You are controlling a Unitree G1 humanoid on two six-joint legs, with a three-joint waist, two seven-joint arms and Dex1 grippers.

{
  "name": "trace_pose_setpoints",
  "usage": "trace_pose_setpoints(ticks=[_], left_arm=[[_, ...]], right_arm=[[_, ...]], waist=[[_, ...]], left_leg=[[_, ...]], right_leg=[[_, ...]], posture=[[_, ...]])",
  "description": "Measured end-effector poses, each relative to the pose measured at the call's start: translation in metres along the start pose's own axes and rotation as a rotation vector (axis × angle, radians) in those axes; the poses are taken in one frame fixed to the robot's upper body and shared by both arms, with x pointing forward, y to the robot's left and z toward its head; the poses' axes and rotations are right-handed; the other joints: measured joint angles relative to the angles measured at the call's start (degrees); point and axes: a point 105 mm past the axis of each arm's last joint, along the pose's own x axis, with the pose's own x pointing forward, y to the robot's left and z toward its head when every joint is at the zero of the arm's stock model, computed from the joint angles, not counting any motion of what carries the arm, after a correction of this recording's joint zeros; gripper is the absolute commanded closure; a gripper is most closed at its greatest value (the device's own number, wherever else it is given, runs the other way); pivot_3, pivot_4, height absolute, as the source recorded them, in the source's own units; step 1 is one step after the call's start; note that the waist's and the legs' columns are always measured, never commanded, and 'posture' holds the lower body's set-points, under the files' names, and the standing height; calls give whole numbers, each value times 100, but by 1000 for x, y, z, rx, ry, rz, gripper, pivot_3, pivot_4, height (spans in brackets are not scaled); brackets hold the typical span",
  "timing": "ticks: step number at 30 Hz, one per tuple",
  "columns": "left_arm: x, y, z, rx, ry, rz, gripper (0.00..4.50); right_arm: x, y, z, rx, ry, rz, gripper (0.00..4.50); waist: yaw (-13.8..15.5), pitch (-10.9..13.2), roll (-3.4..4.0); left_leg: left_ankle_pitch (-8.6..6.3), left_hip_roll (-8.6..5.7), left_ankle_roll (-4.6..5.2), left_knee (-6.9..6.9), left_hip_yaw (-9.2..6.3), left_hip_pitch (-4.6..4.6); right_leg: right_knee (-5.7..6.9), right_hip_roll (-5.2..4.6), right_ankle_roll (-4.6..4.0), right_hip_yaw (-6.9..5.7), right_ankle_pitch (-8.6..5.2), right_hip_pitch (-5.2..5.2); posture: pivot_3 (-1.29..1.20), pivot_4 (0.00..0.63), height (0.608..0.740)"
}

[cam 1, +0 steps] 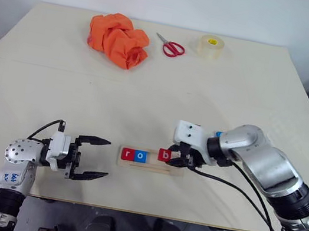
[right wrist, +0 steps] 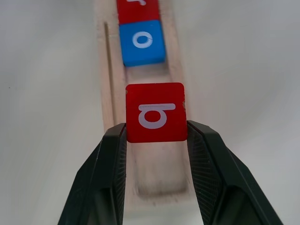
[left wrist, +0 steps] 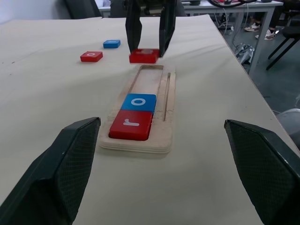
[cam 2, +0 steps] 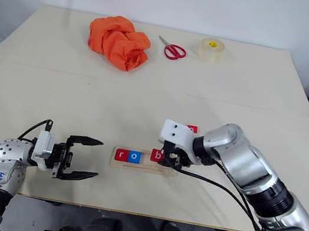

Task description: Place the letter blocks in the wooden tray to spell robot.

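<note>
My right gripper will let go of the red "b" block in the tray's groove, snug (cam 1: pixel 153 158) (right wrist: pixel 147 83) against the blue "o" block. The red "b" block is now held just above the groove.
The wooden tray (cam 1: pixel 173 170) lies near the table's front edge. A red "r" block (cam 1: pixel 128 154) and a blue "o" block (cam 1: pixel 140 157) sit side by side at its left end. My right gripper (cam 1: pixel 174 158) is shut on a red "b" block (right wrist: pixel 156 112), held just above the tray's groove to the right of the "o". A red "o" block (left wrist: pixel 91 56) and a blue block (left wrist: pixel 111 43), its letter unreadable, lie flat on the table beyond the tray's right end. My left gripper (cam 1: pixel 98 157) stands open just left of the tray, pointing at it, with nothing between its fingers.
At the back of the table lie a crumpled orange cloth (cam 1: pixel 118 40), red-handled scissors (cam 1: pixel 171 46) and a roll of clear tape (cam 1: pixel 210 46). The table's front edge runs close below the tray.
</note>
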Motion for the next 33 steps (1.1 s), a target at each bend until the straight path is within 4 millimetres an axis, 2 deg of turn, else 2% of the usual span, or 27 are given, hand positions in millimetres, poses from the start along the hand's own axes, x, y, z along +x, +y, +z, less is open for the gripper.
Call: trace_pose_setpoints(ticks=[14,22,30,33], left_arm=[[1,-1,1,5,-1,14,0],[0,-2,-1,-5,2,24,0],[0,-4,-1,-8,4,34,0],[0,-3,-1,-6,4,34,0]], right_arm=[[20,5,16,-32,21,21,3046],[27,0,11,-28,43,14,3046],[28,1,13,-58,35,28,3046],[29,3,15,-61,29,36,1991]], waist=[[-14,0,0],[-12,0,0],[-15,0,0],[-13,0,0]], left_leg=[[1,2,0,4,1,2],[1,2,0,6,1,2],[1,2,0,6,1,2],[1,2,0,6,1,2]], right_leg=[[31,6,0,0,0,0],[32,6,0,0,0,0],[33,7,0,0,0,0],[34,7,0,0,0,0]], posture=[[0,150,740],[0,150,740],[0,150,740],[0,150,740]])
